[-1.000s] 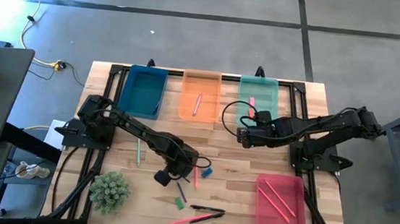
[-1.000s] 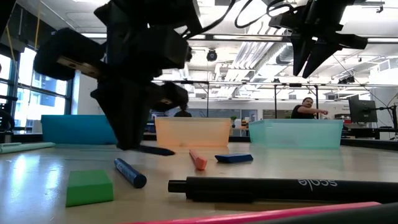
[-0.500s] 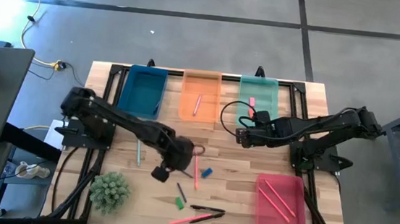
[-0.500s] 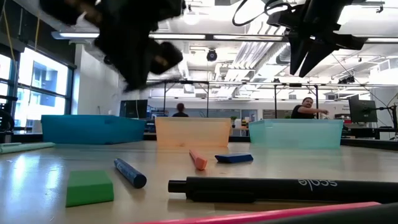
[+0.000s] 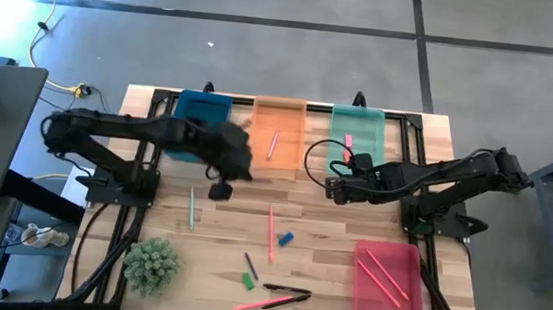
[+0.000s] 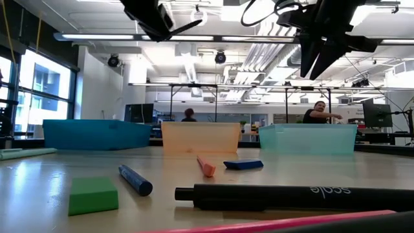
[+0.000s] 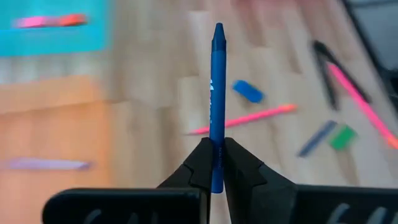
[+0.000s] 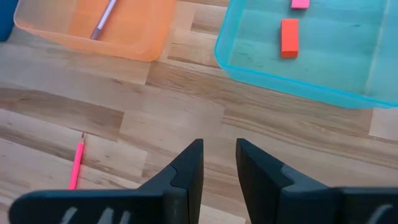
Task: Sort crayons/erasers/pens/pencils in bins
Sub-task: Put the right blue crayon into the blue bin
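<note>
Next, my left gripper lets go of the blue crayon inside the blue bin (image 5: 213, 140), along the bin's side beside the orange bin.
My left gripper (image 5: 240, 170) hangs high over the near ends of the blue bin (image 5: 195, 128) and the orange bin (image 5: 276, 133), shut on a blue crayon (image 7: 216, 93). My right gripper (image 8: 219, 146) hovers open and holds nothing, over bare wood just near of the green bin (image 5: 356, 142). That bin holds a red-orange eraser (image 8: 289, 37). A blue eraser (image 5: 285, 239), a green eraser (image 5: 247, 281), a pink pencil (image 5: 271, 232), a dark blue crayon (image 5: 250, 265) and pens (image 5: 282, 294) lie flat on the table. My left gripper pinches the blue crayon by its rear end (image 7: 216, 169) between the two fingers. The crayon sits crosswise to the fingers and sticks out well to one side of their tips. The fingers slant downward, and the crayon is lifted clear of the table.
The red-pink bin (image 5: 386, 275) with pink sticks stands at the near right. A small green plant (image 5: 151, 265) sits at the near left and a teal stick (image 5: 192, 208) lies left of centre. A purple stick lies in the orange bin.
My left gripper has risen from the table's middle, where it stood low by the pink pencil, and swung toward the far left to the near ends of the blue and orange bins. It has stayed shut, and the blue crayon has come up clear of the table.
</note>
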`<state>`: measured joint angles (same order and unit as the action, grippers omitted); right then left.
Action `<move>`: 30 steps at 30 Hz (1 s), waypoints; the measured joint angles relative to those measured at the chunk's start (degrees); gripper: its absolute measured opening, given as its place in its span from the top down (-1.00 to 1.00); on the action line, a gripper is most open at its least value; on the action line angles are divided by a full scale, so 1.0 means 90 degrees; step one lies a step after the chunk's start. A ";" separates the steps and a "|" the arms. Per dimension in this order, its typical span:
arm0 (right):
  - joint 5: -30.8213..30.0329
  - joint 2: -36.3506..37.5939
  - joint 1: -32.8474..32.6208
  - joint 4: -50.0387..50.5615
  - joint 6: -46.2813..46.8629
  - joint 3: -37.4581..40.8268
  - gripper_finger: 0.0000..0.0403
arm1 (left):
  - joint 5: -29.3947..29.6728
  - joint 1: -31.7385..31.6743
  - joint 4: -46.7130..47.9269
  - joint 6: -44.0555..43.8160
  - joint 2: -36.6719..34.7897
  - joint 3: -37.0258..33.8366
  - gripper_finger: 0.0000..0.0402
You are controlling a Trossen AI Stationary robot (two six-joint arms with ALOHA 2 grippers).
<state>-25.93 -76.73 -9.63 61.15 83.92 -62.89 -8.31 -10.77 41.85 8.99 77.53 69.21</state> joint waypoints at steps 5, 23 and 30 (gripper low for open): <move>-0.0012 0.0000 0.0000 -0.0086 0.0000 0.0000 0.57 | 0.0158 -0.0861 -0.0065 -0.0110 -0.0726 -0.0537 0.96; -0.0038 0.0000 0.0423 -0.0110 -0.0136 0.0000 0.57 | 0.0494 -0.3201 -0.1108 -0.2210 -0.2397 -0.3214 0.96; -0.0034 0.0000 0.1148 -0.0109 -0.1125 0.0000 0.57 | 0.1020 -0.3784 -0.1086 -0.2576 -0.2415 -0.3507 0.96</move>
<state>-26.24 -76.73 0.70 60.17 73.80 -62.89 0.87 -44.83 32.08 -14.19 55.79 37.65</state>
